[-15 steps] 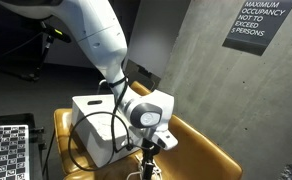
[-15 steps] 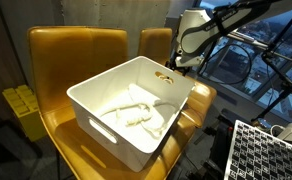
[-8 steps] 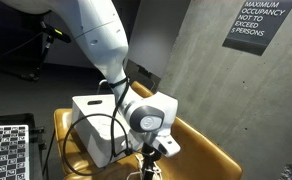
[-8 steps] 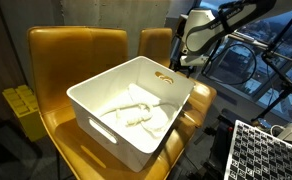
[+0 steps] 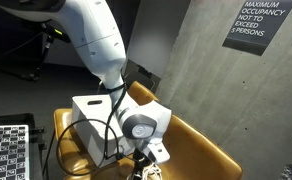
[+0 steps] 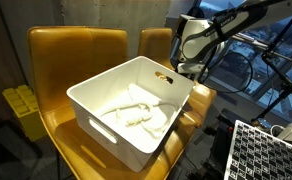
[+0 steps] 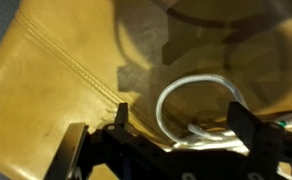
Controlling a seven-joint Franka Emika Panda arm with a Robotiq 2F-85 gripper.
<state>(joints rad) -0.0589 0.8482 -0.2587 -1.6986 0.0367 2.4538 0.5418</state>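
Note:
The robot's gripper needs to close on the curved side of the white cable loop (image 5: 157, 173) (image 7: 159, 107), where it lies nearest the yellow leather seat's seam.
My gripper (image 7: 184, 128) is open, its two black fingers wide apart just above a yellow leather seat (image 7: 56, 90). A loop of white cable (image 7: 162, 105) lies on the seat between the fingers, untouched. In both exterior views the gripper (image 5: 144, 168) (image 6: 191, 68) points down beside a white bin (image 6: 126, 75) (image 5: 91, 115), outside its wall. The bin sits on yellow chairs (image 6: 76, 50) and holds a tangle of white cables (image 6: 136, 108). A small oval handle hole is at the bin's rim near the gripper.
A checkerboard panel (image 5: 6, 150) (image 6: 261, 150) stands near the chairs. A yellow crate (image 6: 21, 105) sits beside the chair on the floor. A concrete wall with an occupancy sign (image 5: 251, 22) is behind. The chair's backrest (image 6: 156, 45) rises close to the arm.
The arm has lowered, bringing the gripper down closer to the yellow seat beside the bin. The jaws have stayed wide apart.

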